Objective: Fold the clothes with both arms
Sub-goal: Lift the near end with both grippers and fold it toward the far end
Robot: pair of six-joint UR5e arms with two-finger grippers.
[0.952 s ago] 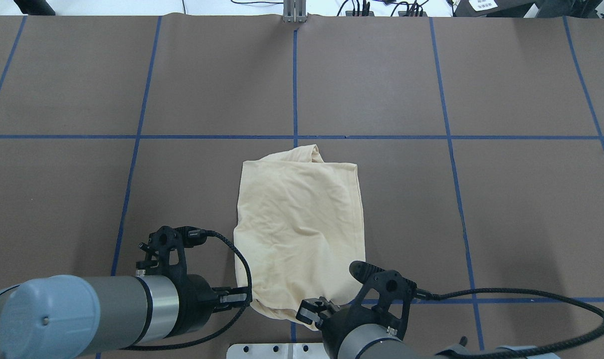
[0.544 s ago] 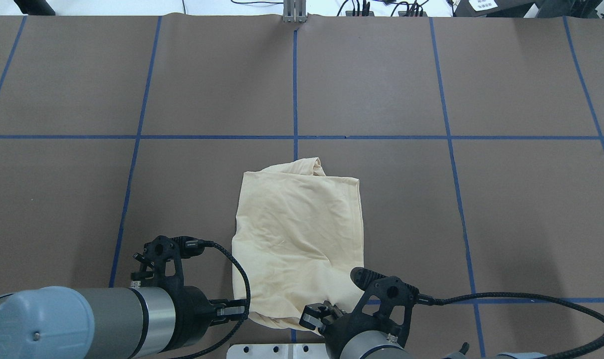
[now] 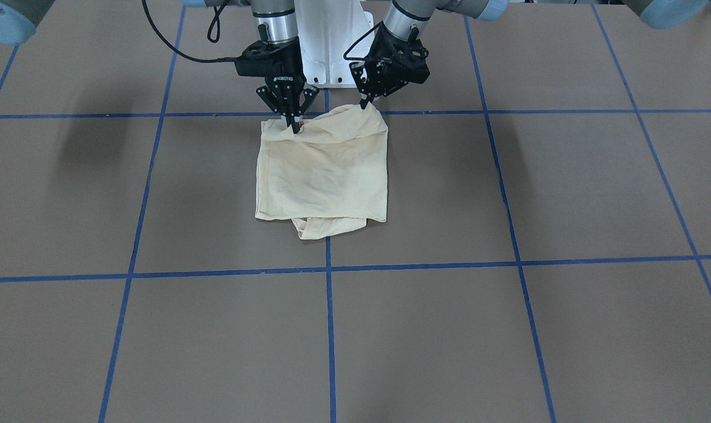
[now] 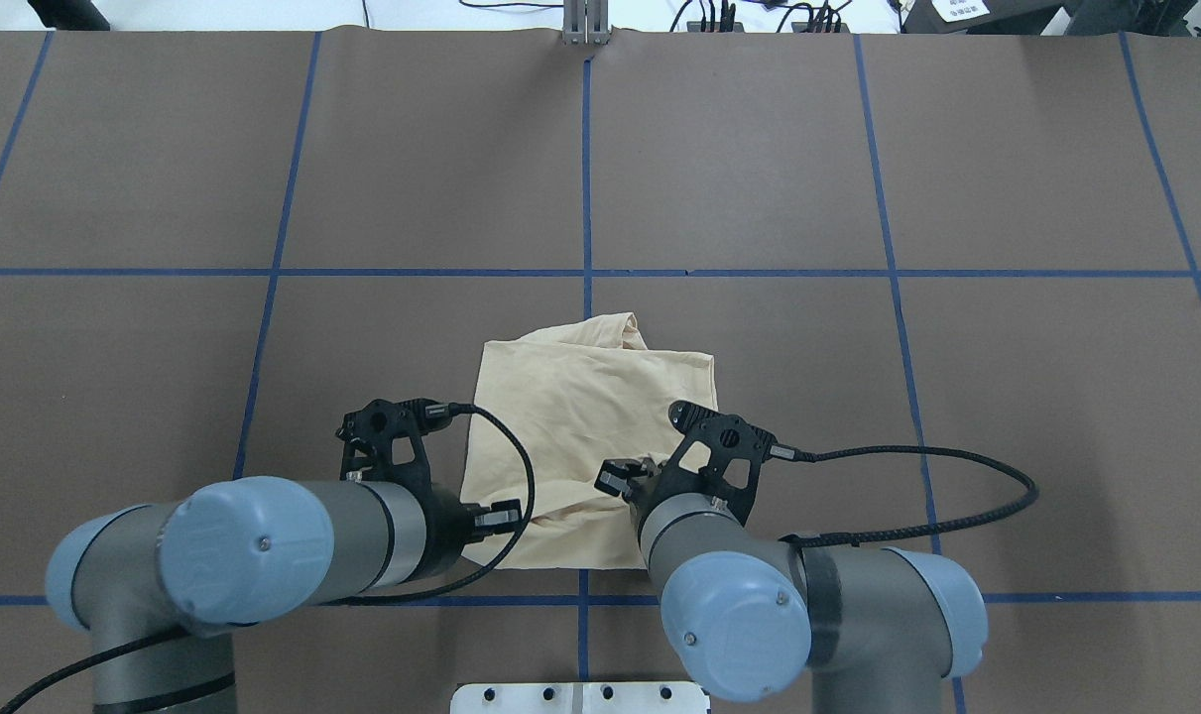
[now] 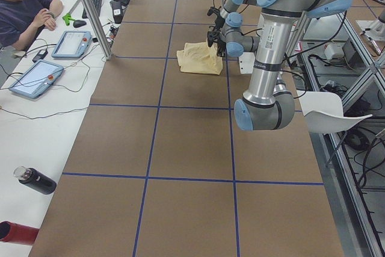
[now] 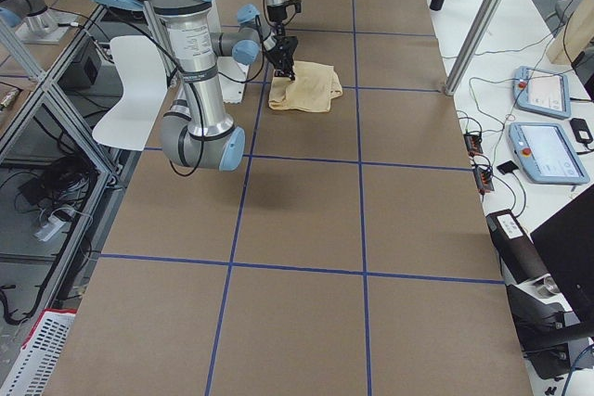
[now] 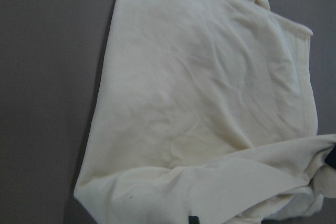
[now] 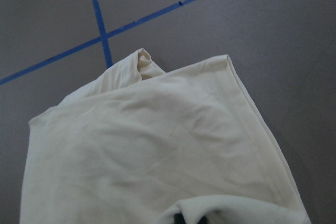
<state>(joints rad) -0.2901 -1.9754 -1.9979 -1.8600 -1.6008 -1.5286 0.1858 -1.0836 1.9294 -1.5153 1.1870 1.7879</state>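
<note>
The shirt's near corner, now held raised over the flat cloth, will be let go by my left gripper on the flat cloth's side edge (image 3: 383,184) (image 7: 117,31), over toward the far hem.
The pale cream-yellow shirt (image 3: 326,170) lies folded into a rough rectangle near the robot's side of the table (image 4: 580,397); its print is hidden. My left gripper (image 3: 364,104) is shut on the shirt's near corner on my left side and holds it raised. My right gripper (image 3: 293,124) is shut on the near edge at the other corner. From overhead the left gripper (image 4: 506,516) and right gripper (image 4: 615,479) hang over the shirt's near part. Both wrist views show the lifted edge folding over the flat cloth (image 7: 199,103) (image 8: 157,145).
The brown table carries a blue tape grid (image 4: 587,178). The white pedestal base (image 3: 332,35) stands just behind the shirt. An operator (image 5: 24,10) sits at the far side with tablets (image 5: 36,76), and a black bottle (image 5: 33,180) stands by the table edge.
Both grippers have moved away from the robot base, carrying the shirt's near edge up and over the flat part. The shirt's footprint has shortened.
</note>
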